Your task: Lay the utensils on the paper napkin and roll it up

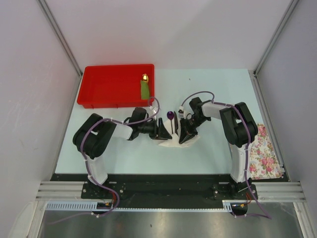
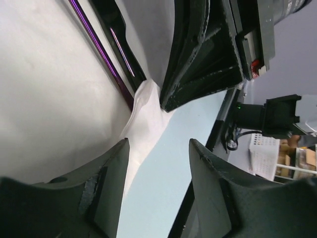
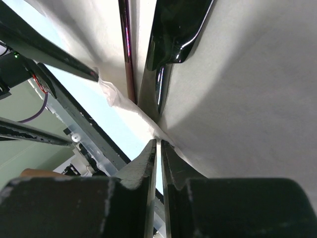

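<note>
The robot's right gripper alone pinches the napkin's fold at the handle ends of the utensils, so next the left gripper moves in and pinches that fold [image 2: 143,103] before the right gripper opens.
The white paper napkin [image 1: 173,142] lies crumpled between my two grippers. The spoon with its purple bowl [image 1: 170,115] and the black knife [image 1: 175,127] lie side by side on it. My left gripper [image 1: 161,130] is open and empty at the napkin's left edge; in the left wrist view its jaws [image 2: 158,144] frame bare table beside the napkin [image 2: 49,84], the purple spoon handle [image 2: 99,47] and the knife [image 2: 119,39]. My right gripper [image 1: 187,134] is shut, pinching a raised near fold of the napkin [image 3: 237,99] at its tips [image 3: 159,141], just below the spoon handle [image 3: 127,39] and the knife [image 3: 176,29].
A red tray [image 1: 106,87] at the back left holds a green piece with a gold tip [image 1: 144,88]. A flower-printed cloth [image 1: 262,151] lies at the right edge beside the right arm's base. The left gripper's fingers [image 3: 49,57] show in the right wrist view.
</note>
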`<state>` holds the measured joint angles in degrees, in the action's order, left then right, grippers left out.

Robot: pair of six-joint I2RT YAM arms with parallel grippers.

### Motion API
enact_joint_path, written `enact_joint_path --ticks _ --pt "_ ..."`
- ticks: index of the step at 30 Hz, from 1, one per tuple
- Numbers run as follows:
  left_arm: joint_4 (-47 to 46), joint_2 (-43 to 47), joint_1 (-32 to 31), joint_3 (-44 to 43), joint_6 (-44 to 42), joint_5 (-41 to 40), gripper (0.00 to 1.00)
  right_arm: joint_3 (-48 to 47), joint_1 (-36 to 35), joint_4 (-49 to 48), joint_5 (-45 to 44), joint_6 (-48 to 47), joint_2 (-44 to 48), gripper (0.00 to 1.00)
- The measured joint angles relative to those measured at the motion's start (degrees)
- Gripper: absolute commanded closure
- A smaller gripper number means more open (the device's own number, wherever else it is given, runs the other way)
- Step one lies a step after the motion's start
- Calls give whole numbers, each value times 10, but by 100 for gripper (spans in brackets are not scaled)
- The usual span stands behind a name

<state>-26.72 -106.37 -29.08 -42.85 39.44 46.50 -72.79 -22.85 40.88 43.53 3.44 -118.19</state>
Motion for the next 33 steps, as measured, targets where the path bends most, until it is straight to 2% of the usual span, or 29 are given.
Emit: enact_joint_path --ticks 10,14,20,26,28,30,31,32,33 --pt "46 -2 1 -33 -46 -24 42 -1 1 1 0 0 -1 88" --pt "56 -7 -3 -41 -56 -25 46 -1 1 2 0 0 -2 88" --pt "90 -23 -16 -64 -76 -37 59 -3 1 4 1 1 -3 88" --pt "123 -28 -30 -97 -91 -67 82 -4 1 4 1 5 -4 88" --pt "136 -35 -31 -109 -96 -81 87 -4 1 4 1 6 -4 88" --pt "149 -42 -32 -114 -98 -95 80 -4 1 4 1 6 -4 88" --pt "155 -44 -31 -114 -100 -101 74 -4 1 4 1 6 -4 88" --pt "156 -46 -31 -114 -99 -100 63 -4 1 4 1 6 -4 88" --pt "157 -46 -31 -116 -98 -97 59 -4 1 5 1 6 -4 88"
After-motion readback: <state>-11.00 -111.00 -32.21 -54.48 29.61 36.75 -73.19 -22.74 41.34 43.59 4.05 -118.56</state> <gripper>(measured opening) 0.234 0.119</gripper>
